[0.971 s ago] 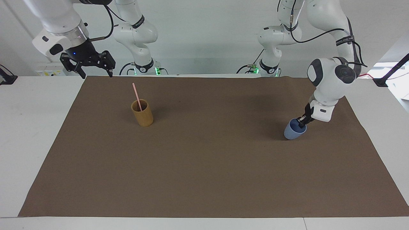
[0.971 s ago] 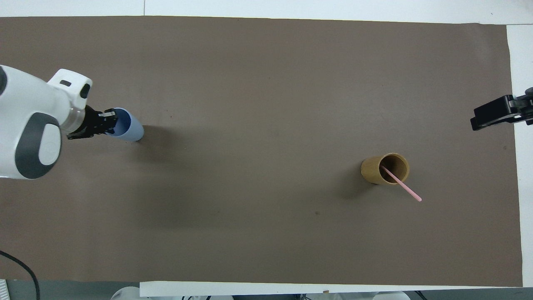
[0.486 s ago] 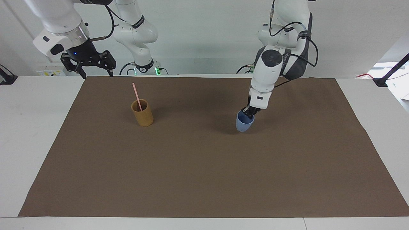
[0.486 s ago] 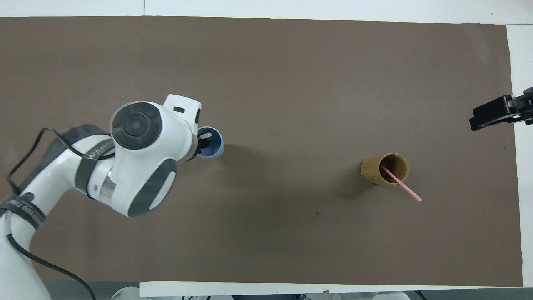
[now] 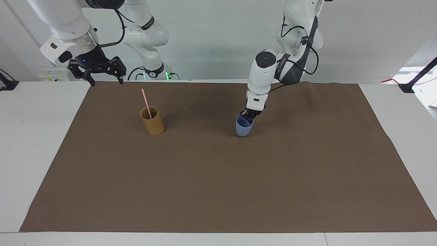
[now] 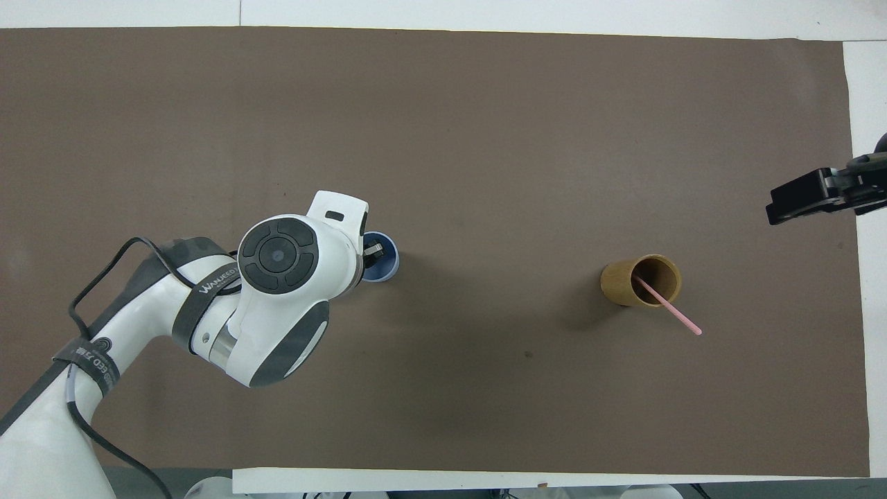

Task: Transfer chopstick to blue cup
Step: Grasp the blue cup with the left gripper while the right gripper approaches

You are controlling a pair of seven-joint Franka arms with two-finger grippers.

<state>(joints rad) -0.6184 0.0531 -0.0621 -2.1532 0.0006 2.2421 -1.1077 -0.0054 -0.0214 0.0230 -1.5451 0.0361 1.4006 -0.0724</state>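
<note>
The exposed part [image 6: 679, 316] of the pale pink chopstick, between the tan holder's rim and the chopstick's top end, will be gripped by my right gripper.
The pale pink chopstick [image 5: 146, 101] stands leaning in the tan holder [image 5: 152, 123] toward the right arm's end of the mat; it also shows in the overhead view [image 6: 673, 313] in that holder [image 6: 624, 283]. The blue cup [image 5: 243, 128] is upright near the mat's middle, at or just above the mat, also in the overhead view [image 6: 388, 262]. My left gripper [image 5: 249, 116] is shut on the cup's rim and reaches down from above; in the overhead view the left gripper [image 6: 371, 251] is partly under the wrist. My right gripper [image 5: 106, 82] is open and empty, in the air over the mat's edge, apart from the holder.
A brown mat [image 5: 218, 191] covers most of the white table [image 5: 30, 136]. The left arm's elbow and wrist [image 6: 277, 298] hang over the mat between the cup and the robots. The right gripper's black body [image 6: 811, 197] shows at the mat's edge.
My left gripper has carried the blue cup from the left arm's end of the mat to near its middle and brought it upright. My right gripper has shifted slightly toward the holder.
</note>
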